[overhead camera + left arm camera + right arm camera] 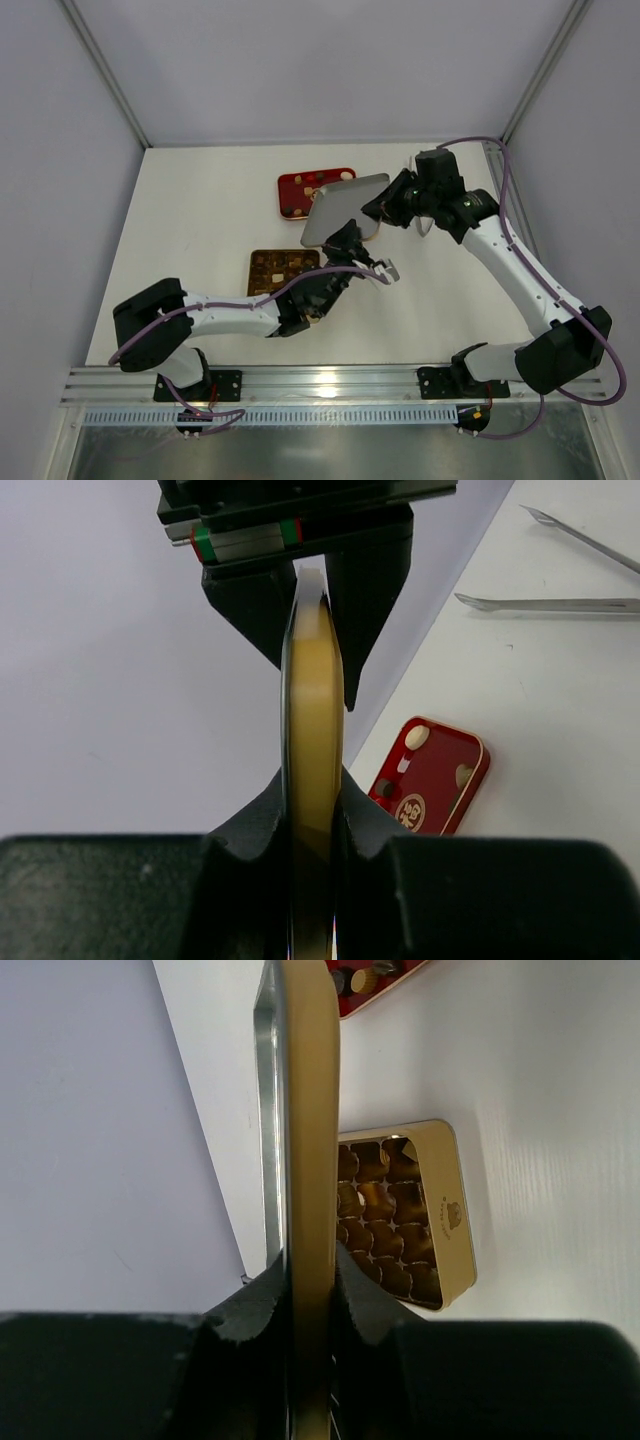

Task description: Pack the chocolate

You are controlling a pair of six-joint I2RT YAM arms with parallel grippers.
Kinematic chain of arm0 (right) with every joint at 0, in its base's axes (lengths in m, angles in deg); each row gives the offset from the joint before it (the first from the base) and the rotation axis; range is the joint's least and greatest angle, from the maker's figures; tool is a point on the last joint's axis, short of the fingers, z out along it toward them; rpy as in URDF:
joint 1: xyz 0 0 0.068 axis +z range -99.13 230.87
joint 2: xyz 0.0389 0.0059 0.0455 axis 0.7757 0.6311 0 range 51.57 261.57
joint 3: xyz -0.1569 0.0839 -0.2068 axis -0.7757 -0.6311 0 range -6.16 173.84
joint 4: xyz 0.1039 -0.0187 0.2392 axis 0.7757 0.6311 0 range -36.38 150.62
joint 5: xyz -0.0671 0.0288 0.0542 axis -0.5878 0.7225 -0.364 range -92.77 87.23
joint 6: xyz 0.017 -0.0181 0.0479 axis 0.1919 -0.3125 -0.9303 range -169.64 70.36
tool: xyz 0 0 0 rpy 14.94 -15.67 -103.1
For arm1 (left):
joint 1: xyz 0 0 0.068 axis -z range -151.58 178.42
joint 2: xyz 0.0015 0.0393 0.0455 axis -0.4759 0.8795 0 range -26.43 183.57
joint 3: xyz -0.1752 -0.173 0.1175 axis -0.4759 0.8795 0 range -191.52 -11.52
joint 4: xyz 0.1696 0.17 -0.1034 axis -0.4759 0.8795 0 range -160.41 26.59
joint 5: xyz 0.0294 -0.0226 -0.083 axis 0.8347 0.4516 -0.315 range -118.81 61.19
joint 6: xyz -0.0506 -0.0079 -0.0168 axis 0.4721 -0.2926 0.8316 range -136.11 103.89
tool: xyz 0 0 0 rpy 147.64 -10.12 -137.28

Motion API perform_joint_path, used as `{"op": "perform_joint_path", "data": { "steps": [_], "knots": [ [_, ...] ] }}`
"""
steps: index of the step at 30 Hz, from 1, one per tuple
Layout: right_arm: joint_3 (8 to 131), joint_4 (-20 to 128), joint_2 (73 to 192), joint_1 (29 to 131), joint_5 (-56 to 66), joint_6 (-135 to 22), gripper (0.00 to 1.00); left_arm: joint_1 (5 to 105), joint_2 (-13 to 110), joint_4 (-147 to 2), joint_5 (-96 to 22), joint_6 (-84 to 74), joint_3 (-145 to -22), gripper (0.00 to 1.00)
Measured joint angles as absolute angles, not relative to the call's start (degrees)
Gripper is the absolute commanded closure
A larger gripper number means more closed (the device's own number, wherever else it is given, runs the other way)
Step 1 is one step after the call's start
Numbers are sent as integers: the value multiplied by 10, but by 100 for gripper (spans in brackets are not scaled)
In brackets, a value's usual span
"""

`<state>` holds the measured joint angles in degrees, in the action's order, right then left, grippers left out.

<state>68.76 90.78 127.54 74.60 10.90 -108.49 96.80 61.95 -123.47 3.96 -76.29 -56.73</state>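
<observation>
The robot's left gripper will release the gold lid on top of the open gold box point(281, 281) that has a grid of compartments.
A flat gold lid point(343, 207) with a silver inside is held tilted above the table between both grippers. My left gripper point(352, 240) is shut on its near edge, and my right gripper point(381, 208) is shut on its far right edge. The lid shows edge-on in the left wrist view point(315, 680) and in the right wrist view point(308, 1110). The gold box point(284, 272) point(432, 1210) with a grid of compartments lies open under my left arm. Small pieces of chocolate point(309, 180) point(417, 737) lie in the red tray point(290, 186) point(445, 780).
Metal tweezers point(545, 604) lie on the white table beyond the red tray in the left wrist view. Grey walls close the table at the back and sides. The arm bases and a rail run along the near edge.
</observation>
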Motion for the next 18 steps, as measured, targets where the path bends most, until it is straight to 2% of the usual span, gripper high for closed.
{"op": "perform_joint_path", "data": {
  "steps": [4, 12, 18],
  "knots": [
    [678, 899, 1273, 749, 121, -1085, 62, 967, 619, -1231, 35, -748, -575, 100],
    [678, 891, 1271, 752, 124, -1083, 50, 966, 616, -1219, 35, -707, -586, 100],
    [678, 887, 1271, 752, 121, -1080, 38, 966, 590, -1151, 35, -652, -606, 100]
  ]
}}
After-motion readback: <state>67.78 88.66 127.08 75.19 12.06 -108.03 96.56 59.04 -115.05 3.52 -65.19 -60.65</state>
